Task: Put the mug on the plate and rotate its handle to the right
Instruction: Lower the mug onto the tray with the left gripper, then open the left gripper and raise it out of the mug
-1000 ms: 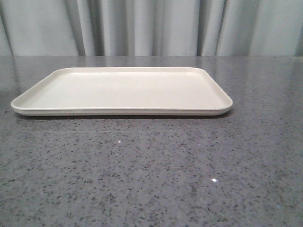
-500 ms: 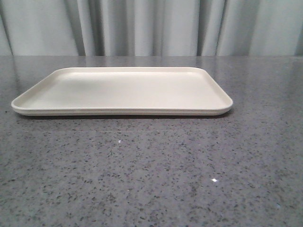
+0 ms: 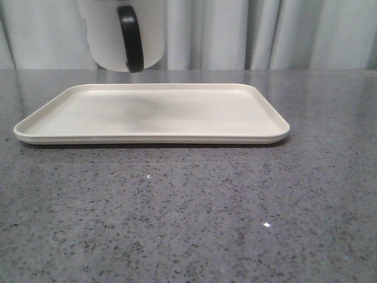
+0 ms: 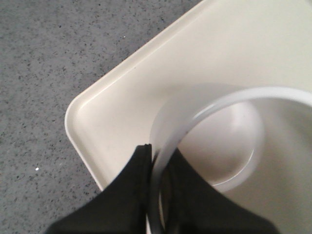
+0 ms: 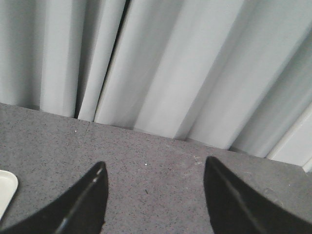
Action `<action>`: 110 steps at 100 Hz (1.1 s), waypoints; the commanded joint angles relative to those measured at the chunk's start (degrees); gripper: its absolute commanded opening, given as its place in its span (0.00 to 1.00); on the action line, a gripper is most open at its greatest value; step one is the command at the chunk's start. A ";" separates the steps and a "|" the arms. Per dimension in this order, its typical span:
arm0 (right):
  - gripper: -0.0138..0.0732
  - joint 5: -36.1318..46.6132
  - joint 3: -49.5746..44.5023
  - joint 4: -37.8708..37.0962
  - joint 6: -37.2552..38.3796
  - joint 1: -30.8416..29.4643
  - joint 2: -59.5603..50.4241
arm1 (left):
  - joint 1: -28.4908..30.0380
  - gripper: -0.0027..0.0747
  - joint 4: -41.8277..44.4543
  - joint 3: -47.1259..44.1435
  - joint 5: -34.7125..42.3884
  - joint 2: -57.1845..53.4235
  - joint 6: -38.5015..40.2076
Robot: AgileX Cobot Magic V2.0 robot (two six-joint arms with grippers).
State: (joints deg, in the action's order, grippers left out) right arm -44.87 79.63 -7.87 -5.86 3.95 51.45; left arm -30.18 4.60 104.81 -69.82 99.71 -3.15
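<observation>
My left gripper has the white mug. It will let go of it on the middle of the cream plate [image 3: 152, 119], a little nearer the plate's front edge.
The white mug [image 3: 112, 35] hangs in the air above the left half of the cream plate [image 3: 235, 127], its bottom clear of the plate. Its black handle [image 3: 131, 38] faces the front camera. In the left wrist view my left gripper [image 4: 158, 156] is shut on the mug [image 4: 229, 131], pinching its rim with one finger inside and one outside, above the plate's [image 4: 112, 112] corner. My right gripper [image 5: 153, 170] is open with nothing between its fingers, over bare counter, a corner of the plate [image 5: 6, 187] at the edge of its view. Neither gripper shows in the front view.
The plate lies on a speckled grey stone counter [image 3: 188, 218]. A pale pleated curtain [image 3: 265, 32] hangs behind the counter's far edge.
The mug has come down into the front view from above and now hangs over the plate's left half. A shadow has spread on the plate beneath it.
</observation>
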 commanded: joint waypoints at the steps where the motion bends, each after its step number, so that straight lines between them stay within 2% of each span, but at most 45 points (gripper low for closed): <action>1: 0.67 3.79 1.66 -0.42 -0.24 -0.06 -0.24 | -0.74 0.01 -1.11 2.04 4.25 -1.02 0.16; 110: 0.67 3.18 1.66 -0.42 -0.24 -0.06 -0.14 | -0.70 0.01 -5.48 2.07 2.29 7.71 -0.06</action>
State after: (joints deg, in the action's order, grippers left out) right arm -45.69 79.63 -7.87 -5.86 3.95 51.45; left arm -30.43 0.00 105.59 -68.93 109.46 -3.25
